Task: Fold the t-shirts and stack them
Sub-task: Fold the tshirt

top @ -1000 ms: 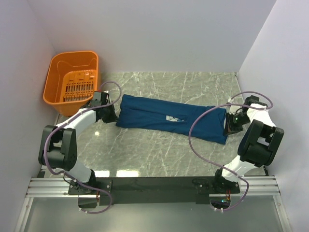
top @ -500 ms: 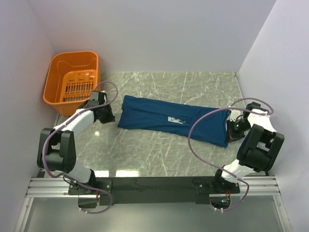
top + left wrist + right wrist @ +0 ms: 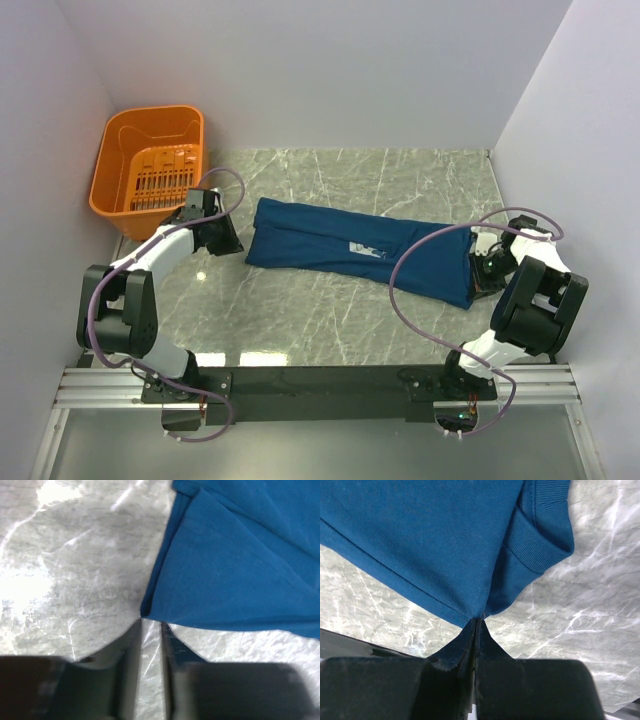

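The t-shirt's near corner is just past the left gripper's narrow fingers, so the robot should open them and take that corner (image 3: 148,612) before pulling the t-shirt straight.
The dark blue t-shirt (image 3: 350,245) lies folded into a long band across the middle of the marble table, a small white print showing on its top. My left gripper (image 3: 228,240) sits at the shirt's left end. Its jaws stand slightly open, bare marble shows between them, and the shirt's corner (image 3: 147,611) lies just beyond the left gripper's (image 3: 151,623) fingertips. My right gripper (image 3: 478,272) is at the shirt's right end, shut on the hem of the t-shirt (image 3: 435,540), which runs pinched into the right gripper's (image 3: 477,618) tips beside the ribbed collar (image 3: 540,545).
An orange plastic basket (image 3: 110,190) stands at the back left corner, just behind the left arm. White walls close in the table on the left, back and right. The right arm sits close to the right wall.
The left jaws have parted a little and let go of the shirt's left corner. The right gripper has drawn the shirt's right end slightly toward the near edge.
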Available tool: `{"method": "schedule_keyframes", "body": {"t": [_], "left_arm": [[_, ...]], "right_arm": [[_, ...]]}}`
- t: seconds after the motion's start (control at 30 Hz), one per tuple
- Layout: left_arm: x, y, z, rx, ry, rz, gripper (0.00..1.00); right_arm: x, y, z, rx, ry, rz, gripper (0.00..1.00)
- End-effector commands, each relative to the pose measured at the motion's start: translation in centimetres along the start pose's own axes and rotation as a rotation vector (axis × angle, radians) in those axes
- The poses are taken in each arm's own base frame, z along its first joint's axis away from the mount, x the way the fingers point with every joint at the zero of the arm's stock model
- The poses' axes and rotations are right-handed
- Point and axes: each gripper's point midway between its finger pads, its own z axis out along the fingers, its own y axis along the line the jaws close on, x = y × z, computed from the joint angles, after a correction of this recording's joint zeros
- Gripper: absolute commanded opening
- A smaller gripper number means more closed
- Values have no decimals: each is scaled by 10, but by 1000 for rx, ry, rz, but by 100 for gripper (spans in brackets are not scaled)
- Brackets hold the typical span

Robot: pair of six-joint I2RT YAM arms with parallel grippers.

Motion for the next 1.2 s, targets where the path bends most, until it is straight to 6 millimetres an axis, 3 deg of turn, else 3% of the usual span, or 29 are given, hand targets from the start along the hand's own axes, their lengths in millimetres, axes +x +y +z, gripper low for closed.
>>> {"method": "schedule_keyframes", "body": {"t": [0.0,0.13,0.4,0.5,0.57,0.6,0.63,0.73,1.17], "left_arm": [[2,-11,-3,68,12,21,30],[10,-13,4,82,56,22,44],[12,-20,26,69,103,47,48],[12,-25,36,68,127,60,45],[15,-23,42,54,151,66,38],[14,-25,42,53,150,72,33],[14,-24,43,49,152,73,17],[13,-19,43,16,143,76,1],[-16,13,8,-105,-12,28,1]], "right_arm": [[1,-8,1,32,1,12,0],[-1,-8,1,29,-5,14,0],[-2,-8,3,22,-2,13,0],[-2,-8,3,20,0,14,0],[-2,-8,3,21,-1,13,0],[-2,-7,3,20,1,12,0],[-1,-8,2,22,0,15,0],[-2,-9,2,30,-2,9,0],[-8,-43,-25,173,-36,-14,0]]}}
